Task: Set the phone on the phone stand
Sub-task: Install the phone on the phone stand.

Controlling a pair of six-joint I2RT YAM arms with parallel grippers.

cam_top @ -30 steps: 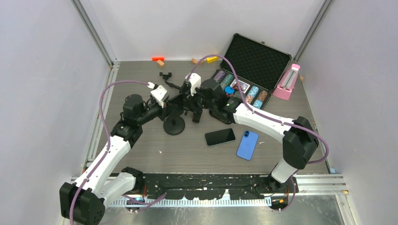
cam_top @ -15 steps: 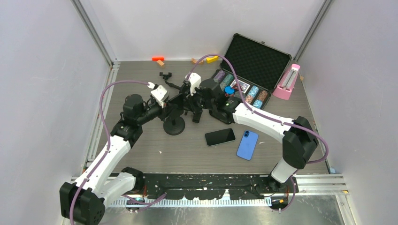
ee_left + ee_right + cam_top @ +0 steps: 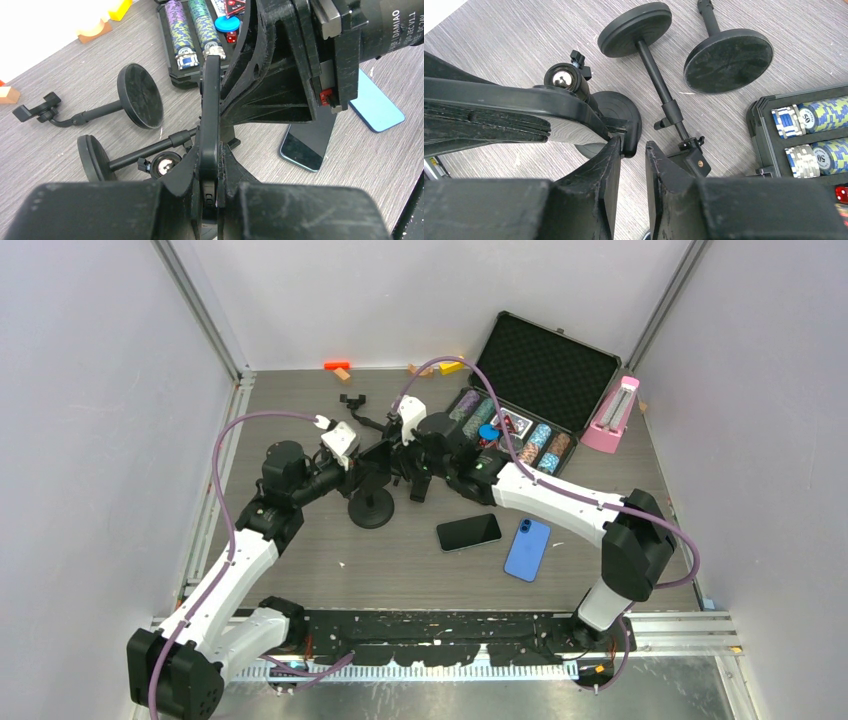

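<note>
The robot's left gripper should release the phone stand, now upright on its round base, on the table [image 3: 352,497] in front of the black stands that are lying down.
The phone stand [image 3: 371,508] stands upright on its round base left of centre. My left gripper [image 3: 370,464] is shut on the stand's black holder plate [image 3: 209,115], which is gripped edge-on in the left wrist view between the fingers of that gripper [image 3: 210,152]. My right gripper [image 3: 405,466] faces it from the right. Its jaws are a little apart around the plate's far end [image 3: 630,139] in the right wrist view, where the gripper [image 3: 632,147] holds nothing. A black phone [image 3: 468,532] and a blue phone [image 3: 527,549] lie flat on the table, apart from both grippers.
Two more black stands [image 3: 636,22] [image 3: 728,52] lie on their sides behind the upright one. An open case of poker chips [image 3: 530,390] sits at the back right, with a pink object [image 3: 612,415] beside it. Small coloured blocks [image 3: 337,366] lie by the back wall.
My right gripper has shifted slightly left, closer to the holder plate. The left gripper, the stand and both phones have not moved.
</note>
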